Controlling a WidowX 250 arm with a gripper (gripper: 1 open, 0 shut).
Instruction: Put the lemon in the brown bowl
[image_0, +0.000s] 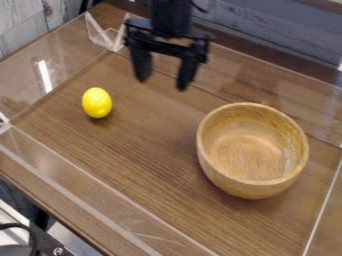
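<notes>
Next, I grip across the lemon's middle (96, 102), one finger per long side of the yellow lemon.
The lemon (96, 102), small, oval and bright yellow, lies on the wooden table at the left. At the right stands the brown bowl (253, 149), a thick-walled wooden bowl with nothing inside it. My gripper (163, 74) hangs above the table toward the back, pointing down, its two black fingers spread open with nothing between them. It is up and to the right of the lemon and well left of the bowl.
A low clear plastic wall (40, 70) rims the wooden table. A folded clear plastic piece (110, 33) stands at the back left. Behind the table runs a grey, wood-grained backdrop.
</notes>
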